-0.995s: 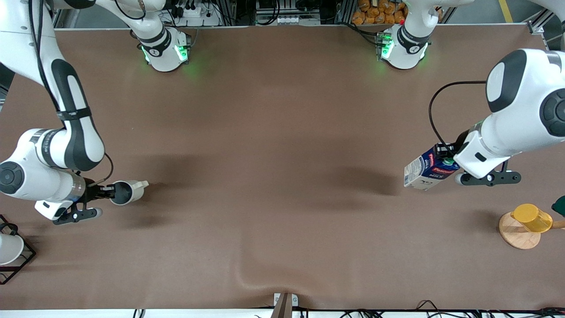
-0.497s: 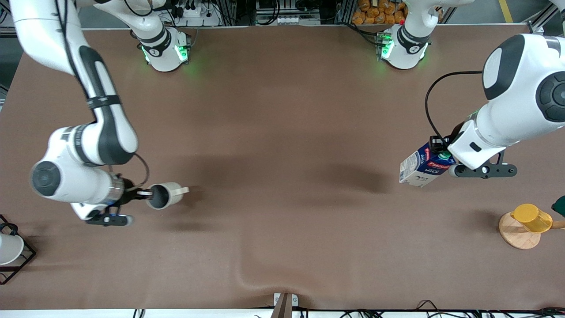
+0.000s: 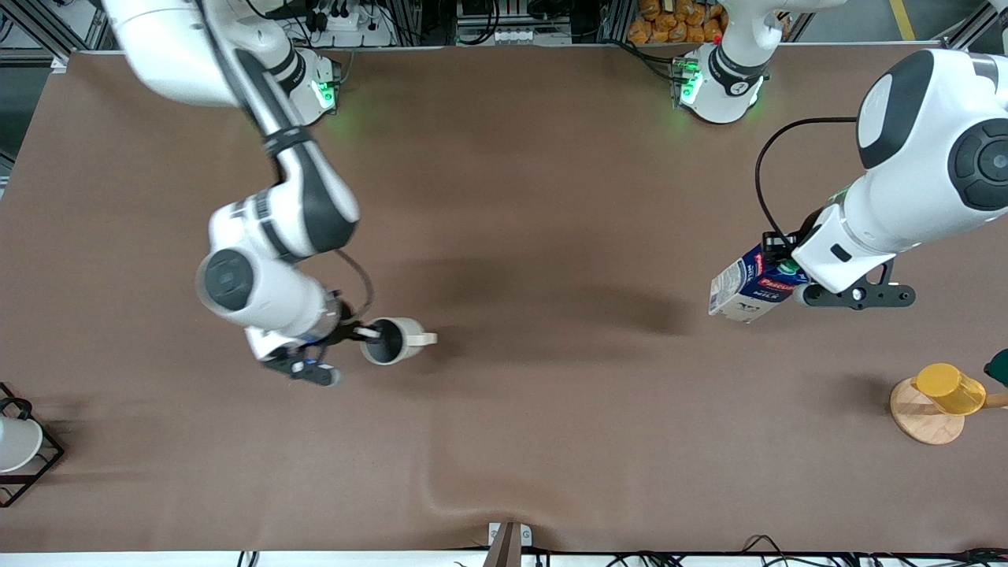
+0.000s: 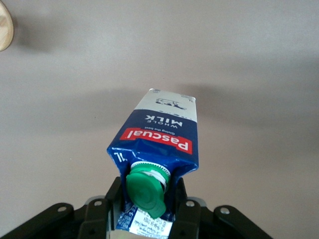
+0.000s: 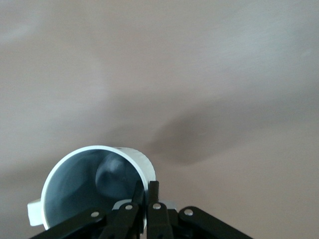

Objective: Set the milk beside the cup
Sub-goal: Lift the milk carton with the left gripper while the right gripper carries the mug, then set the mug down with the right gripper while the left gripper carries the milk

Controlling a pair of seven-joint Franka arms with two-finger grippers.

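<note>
The cream cup will go down on the bare brown table [image 3: 512,332] between my right gripper and the milk, nearer the gripper.
The milk [image 3: 748,287] is a dark blue and white carton with a green cap and red label. My left gripper [image 3: 780,264] is shut on its top and holds it tilted in the air over the table toward the left arm's end. In the left wrist view the milk [image 4: 159,142] sits between my left gripper's [image 4: 147,209] fingers. The cup [image 3: 394,340] is cream with a grey inside and a loop handle. My right gripper [image 3: 364,334] is shut on its rim and holds it in the air over the table's middle. The right wrist view shows the cup [image 5: 89,184] and my right gripper [image 5: 146,191].
A yellow cup [image 3: 949,387] hangs on a wooden mug stand [image 3: 923,417] near the left arm's end. A white cup [image 3: 16,441] sits in a black wire rack [image 3: 47,461] at the right arm's end. The brown table cover [image 3: 504,441] has a wrinkle near the front camera.
My right gripper has carried the cup from the right arm's end toward the table's middle. My left gripper has shifted the milk slightly toward the middle and toward the robots' bases.
</note>
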